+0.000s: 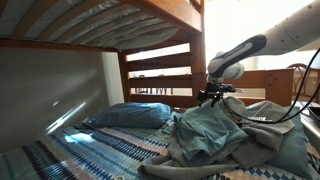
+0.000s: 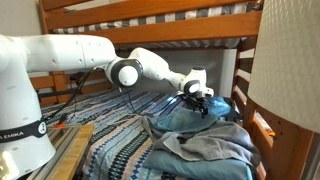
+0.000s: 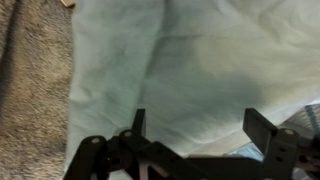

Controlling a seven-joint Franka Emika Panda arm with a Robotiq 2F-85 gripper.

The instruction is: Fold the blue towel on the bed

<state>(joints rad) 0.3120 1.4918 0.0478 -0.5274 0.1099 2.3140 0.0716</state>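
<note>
My gripper should move next to the blue towel's edge (image 1: 233,111) (image 3: 77,10) beside the remote control on the grey surface and close there.
The blue towel (image 1: 215,135) (image 2: 205,142) lies in a crumpled grey-blue heap on the bed's striped cover (image 1: 90,155). In both exterior views my gripper (image 1: 215,97) (image 2: 203,103) hovers just above the heap's far side, pointing down. The wrist view looks straight down on the pale towel (image 3: 200,55), which fills most of the picture. There my gripper (image 3: 200,128) is open, its two dark fingers (image 3: 262,125) standing wide apart with nothing between them, only cloth below.
A smooth blue pillow (image 1: 130,115) (image 2: 224,104) lies at the head of the bed beside the towel. The wooden upper bunk (image 1: 120,20) (image 2: 150,30) hangs low overhead, with a slatted headboard (image 1: 160,75) behind. A coarser grey surface (image 3: 30,90) borders the towel.
</note>
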